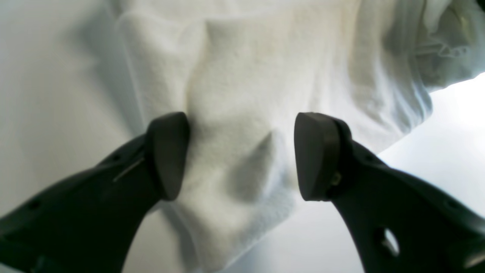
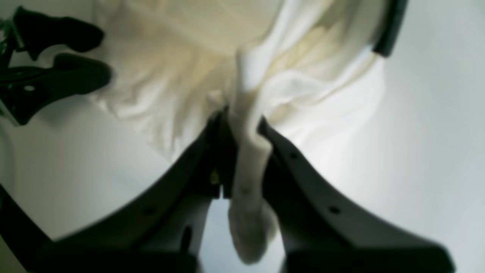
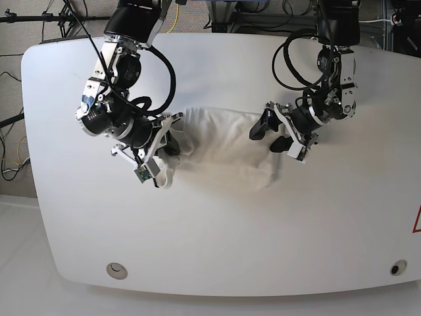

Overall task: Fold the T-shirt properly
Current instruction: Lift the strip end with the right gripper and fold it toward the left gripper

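Observation:
I should let go of the raised fold on the T-shirt's opposite end (image 3: 262,153) with my right gripper, next to my left gripper's fingers.
The white T-shirt (image 3: 223,148) lies bunched and creased in the middle of the white table (image 3: 230,250); part of its black print shows. My right gripper (image 3: 169,143), at the shirt's left end in the base view, is shut on a raised fold of the fabric (image 2: 246,151). The shirt (image 2: 170,76) spreads out behind its jaws. My left gripper (image 3: 270,135) is at the shirt's right end, open. In the left wrist view the left gripper (image 1: 242,155) has its jaws wide apart, with the shirt (image 1: 265,76) lying between and beneath them. The right wrist view shows the left gripper (image 2: 91,57) at the upper left.
Cables and stands (image 3: 217,16) lie beyond the table's far edge. Two small round fittings (image 3: 116,268) (image 3: 395,268) sit near the front edge. A red mark (image 3: 417,220) is at the right edge.

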Controlling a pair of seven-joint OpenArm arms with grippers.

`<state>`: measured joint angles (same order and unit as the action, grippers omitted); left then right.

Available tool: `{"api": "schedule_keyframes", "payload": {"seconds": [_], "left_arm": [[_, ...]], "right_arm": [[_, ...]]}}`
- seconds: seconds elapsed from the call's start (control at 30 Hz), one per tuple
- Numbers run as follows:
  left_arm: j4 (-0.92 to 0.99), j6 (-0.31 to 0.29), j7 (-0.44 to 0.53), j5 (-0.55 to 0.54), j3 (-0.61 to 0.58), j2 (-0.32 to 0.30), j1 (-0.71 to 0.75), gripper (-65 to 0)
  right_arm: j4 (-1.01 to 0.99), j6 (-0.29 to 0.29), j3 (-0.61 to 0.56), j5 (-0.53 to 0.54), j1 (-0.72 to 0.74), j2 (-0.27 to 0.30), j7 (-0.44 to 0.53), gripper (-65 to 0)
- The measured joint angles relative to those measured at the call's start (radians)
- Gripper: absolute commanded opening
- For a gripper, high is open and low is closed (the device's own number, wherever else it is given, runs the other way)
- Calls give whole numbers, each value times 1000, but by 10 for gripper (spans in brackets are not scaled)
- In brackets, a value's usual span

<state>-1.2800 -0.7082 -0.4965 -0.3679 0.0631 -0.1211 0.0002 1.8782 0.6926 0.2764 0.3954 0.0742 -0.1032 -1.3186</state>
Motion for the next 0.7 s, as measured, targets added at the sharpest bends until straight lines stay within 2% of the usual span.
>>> {"api": "schedule_keyframes", "payload": {"seconds": [0.3,0.7], "left_arm": [[0,0,0,0,0,1,0,-241],[0,0,0,0,0,2,0,-241]], "right_arm": [[-2,0,-135,-13,1,-31,2,-650],[-16,0,-327,-114,7,-50,61,-650]]}}
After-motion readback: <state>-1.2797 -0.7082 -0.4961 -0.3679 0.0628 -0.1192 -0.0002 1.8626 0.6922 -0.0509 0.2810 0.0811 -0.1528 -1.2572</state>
